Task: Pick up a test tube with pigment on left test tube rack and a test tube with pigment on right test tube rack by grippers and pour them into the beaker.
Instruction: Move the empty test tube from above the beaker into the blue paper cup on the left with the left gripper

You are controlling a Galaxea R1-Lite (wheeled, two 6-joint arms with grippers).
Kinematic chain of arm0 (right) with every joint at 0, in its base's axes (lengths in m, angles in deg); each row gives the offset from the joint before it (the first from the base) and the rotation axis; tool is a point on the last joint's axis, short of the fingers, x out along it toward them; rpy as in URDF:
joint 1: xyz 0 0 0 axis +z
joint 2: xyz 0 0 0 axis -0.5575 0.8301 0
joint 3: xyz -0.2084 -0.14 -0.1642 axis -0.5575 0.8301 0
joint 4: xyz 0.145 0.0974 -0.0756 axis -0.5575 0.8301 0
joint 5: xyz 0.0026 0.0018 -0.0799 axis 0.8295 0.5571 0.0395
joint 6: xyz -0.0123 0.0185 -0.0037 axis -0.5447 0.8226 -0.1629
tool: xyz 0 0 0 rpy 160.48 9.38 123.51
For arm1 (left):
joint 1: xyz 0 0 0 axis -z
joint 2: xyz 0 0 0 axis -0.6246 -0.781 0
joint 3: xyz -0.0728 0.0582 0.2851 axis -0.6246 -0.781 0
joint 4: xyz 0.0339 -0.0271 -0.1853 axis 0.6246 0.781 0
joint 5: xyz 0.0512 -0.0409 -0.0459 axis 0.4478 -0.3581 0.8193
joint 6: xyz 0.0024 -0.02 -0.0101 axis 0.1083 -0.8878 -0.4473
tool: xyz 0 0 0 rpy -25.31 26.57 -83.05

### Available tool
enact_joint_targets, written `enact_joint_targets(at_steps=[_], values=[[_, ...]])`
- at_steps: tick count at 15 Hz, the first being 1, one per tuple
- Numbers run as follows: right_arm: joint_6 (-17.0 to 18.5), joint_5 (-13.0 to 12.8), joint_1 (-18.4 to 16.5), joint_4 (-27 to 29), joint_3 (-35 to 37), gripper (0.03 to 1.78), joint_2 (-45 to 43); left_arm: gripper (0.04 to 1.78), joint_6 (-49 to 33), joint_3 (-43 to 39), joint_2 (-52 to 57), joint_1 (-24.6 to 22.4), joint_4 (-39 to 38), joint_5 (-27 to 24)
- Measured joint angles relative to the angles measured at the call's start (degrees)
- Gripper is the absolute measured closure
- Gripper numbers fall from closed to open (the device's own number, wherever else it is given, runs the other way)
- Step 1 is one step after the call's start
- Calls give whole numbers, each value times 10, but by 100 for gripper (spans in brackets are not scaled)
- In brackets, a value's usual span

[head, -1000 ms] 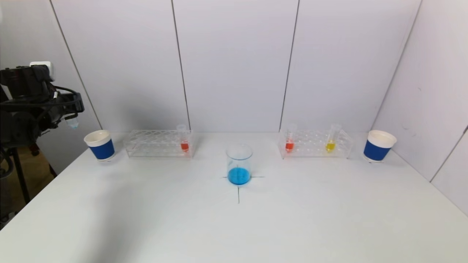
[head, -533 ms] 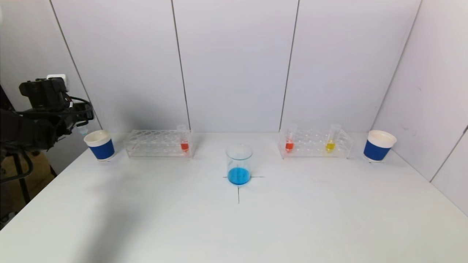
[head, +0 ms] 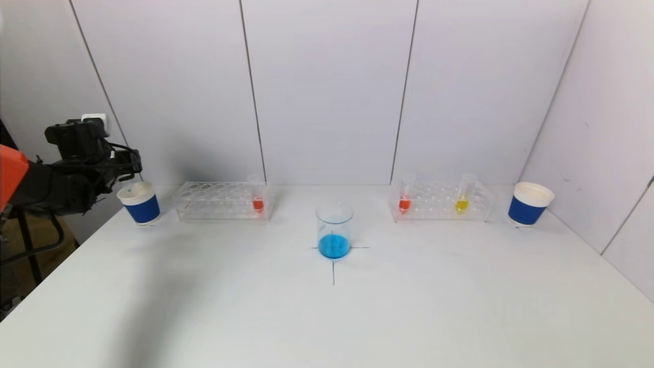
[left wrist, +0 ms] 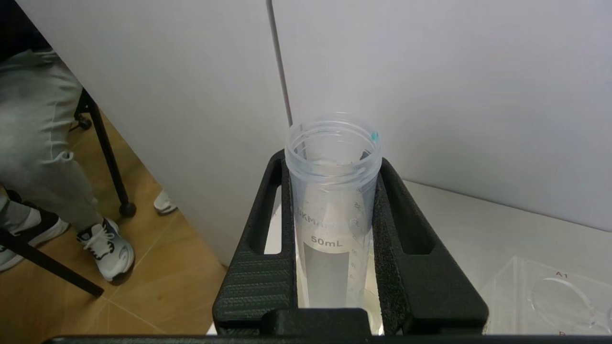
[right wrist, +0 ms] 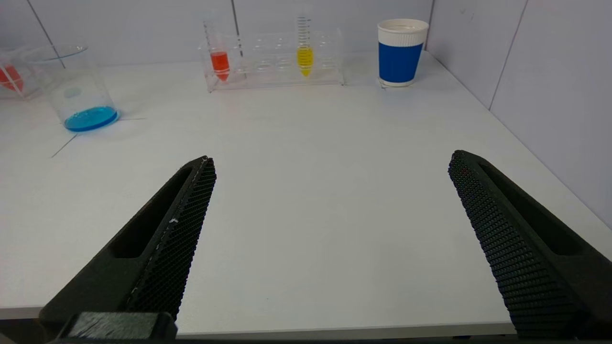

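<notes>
The emptied test tube, now held upright at the cup's mouth, will be let go by my left gripper inside the blue paper cup (head: 139, 192) (left wrist: 338, 295) just below that gripper's fingers.
My left gripper (head: 125, 171) is at the far left, shut on a clear, emptied 50 mL test tube (left wrist: 333, 210) held upright, its lower end at the mouth of the left blue paper cup (head: 139, 202). The glass beaker (head: 334, 229) holds blue liquid at the table's centre mark. The left rack (head: 220, 201) holds one red-pigment tube (head: 257, 194). The right rack (head: 440, 200) holds a red tube (head: 405, 194) and a yellow tube (head: 464, 193). My right gripper (right wrist: 333, 157) is open and empty above the table's near edge, out of the head view.
A second blue paper cup (head: 530, 204) stands right of the right rack, near the side wall. Wall panels close the back and right. The floor and a person's legs (left wrist: 43, 143) show past the table's left edge.
My left gripper has moved right and down with the tube, from beyond the table's left edge to over the left cup. Nothing else has moved.
</notes>
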Motion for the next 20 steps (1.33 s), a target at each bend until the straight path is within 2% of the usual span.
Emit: enact_joint_targets(at_steps=[12, 20], values=[[0, 0, 0, 0, 0, 4, 0, 135, 2, -37, -51, 1, -75, 1], [0, 0, 0, 0, 0, 4, 0, 135, 2, -42, -53, 1, -78, 0]])
